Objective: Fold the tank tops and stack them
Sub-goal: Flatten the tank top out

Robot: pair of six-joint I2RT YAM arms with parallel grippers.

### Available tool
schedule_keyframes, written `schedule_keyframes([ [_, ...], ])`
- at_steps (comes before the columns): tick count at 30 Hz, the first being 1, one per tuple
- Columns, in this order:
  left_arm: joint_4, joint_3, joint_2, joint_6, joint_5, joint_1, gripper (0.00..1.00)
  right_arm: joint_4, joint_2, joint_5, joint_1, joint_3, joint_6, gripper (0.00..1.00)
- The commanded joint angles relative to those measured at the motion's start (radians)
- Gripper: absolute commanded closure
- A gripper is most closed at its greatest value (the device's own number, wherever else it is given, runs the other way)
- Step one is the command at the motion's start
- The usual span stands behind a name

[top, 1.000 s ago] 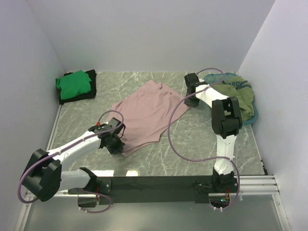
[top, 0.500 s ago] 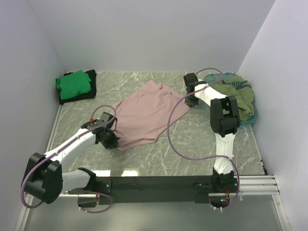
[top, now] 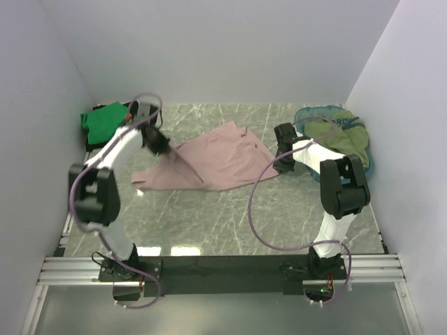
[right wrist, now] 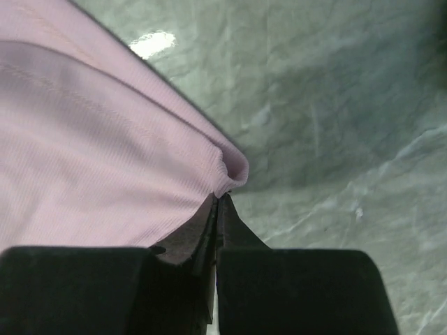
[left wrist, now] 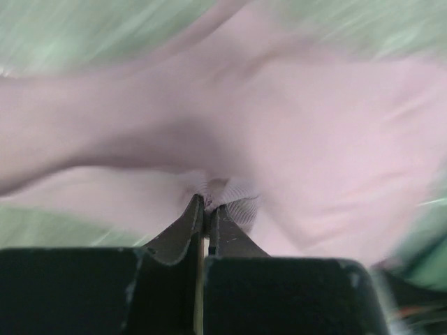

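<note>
The robot's left gripper needs to release the corner of the pink tank top on the marble [top: 137,151] in front of the green tank top.
The dusty pink tank top [top: 220,162] lies stretched across the middle of the table. My left gripper [top: 167,149] is shut on its left part, and the blurred left wrist view shows ribbed pink cloth [left wrist: 237,139] pinched at the gripper's tips [left wrist: 207,202]. My right gripper [top: 282,155] is shut on the top's right edge, where a folded pink hem [right wrist: 234,164] sits at the tips [right wrist: 218,199]. A bright green tank top [top: 105,120] rests on a black one [top: 133,109] at the far left. An olive tank top [top: 340,137] fills the basket.
The teal oval basket [top: 306,112] stands at the far right against the wall. White walls close in the left, back and right sides. Purple cables loop from both arms over the grey marble table [top: 230,223].
My left arm swung from the near left to the far left, dragging the pink top's corner with it. My right gripper shut on the top's right edge and shifted slightly nearer.
</note>
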Motion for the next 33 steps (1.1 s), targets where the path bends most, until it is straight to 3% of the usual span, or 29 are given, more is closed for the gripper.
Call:
schedule_keyframes([
  [1, 0.029, 0.31, 0.17, 0.072, 0.036, 0.017, 0.99, 0.066, -0.069, -0.058, 0.006, 0.016, 0.041, 1.0],
  [4, -0.042, 0.763, 0.371, 0.109, 0.088, 0.032, 0.99, 0.002, 0.033, -0.078, 0.005, 0.2, 0.04, 1.0],
  [7, -0.073, 1.04, 0.539, 0.127, 0.125, 0.061, 1.0, -0.043, 0.122, -0.093, 0.0, 0.463, 0.041, 1.0],
  [9, 0.022, 1.096, 0.597, 0.12, 0.235, 0.11, 1.0, -0.058, 0.204, -0.092, -0.003, 0.597, 0.04, 1.0],
  [12, 0.232, 1.109, 0.617, 0.074, 0.361, 0.169, 1.0, -0.086, 0.32, -0.085, -0.008, 0.949, 0.037, 1.0],
  [15, 0.379, 1.167, 0.648, 0.048, 0.448, 0.216, 1.0, -0.064, 0.397, -0.052, -0.011, 1.154, 0.027, 1.0],
  [18, 0.472, 1.25, 0.669, 0.02, 0.51, 0.271, 0.99, 0.023, 0.387, -0.001, -0.028, 1.178, 0.021, 1.0],
  [21, 0.599, 1.221, 0.642, -0.026, 0.564, 0.336, 0.99, 0.153, 0.312, 0.023, -0.055, 1.083, 0.032, 1.0],
  [27, 0.717, 1.155, 0.631, -0.08, 0.65, 0.399, 0.99, 0.204, 0.278, 0.054, -0.071, 1.089, 0.02, 1.0],
  [30, 0.742, 1.083, 0.596, -0.084, 0.668, 0.402, 0.99, 0.23, 0.238, 0.045, -0.072, 1.023, 0.033, 1.0],
  [33, 0.803, 0.907, 0.516, -0.1, 0.662, 0.408, 0.99, 0.288, 0.163, 0.04, -0.071, 0.876, 0.046, 1.0],
])
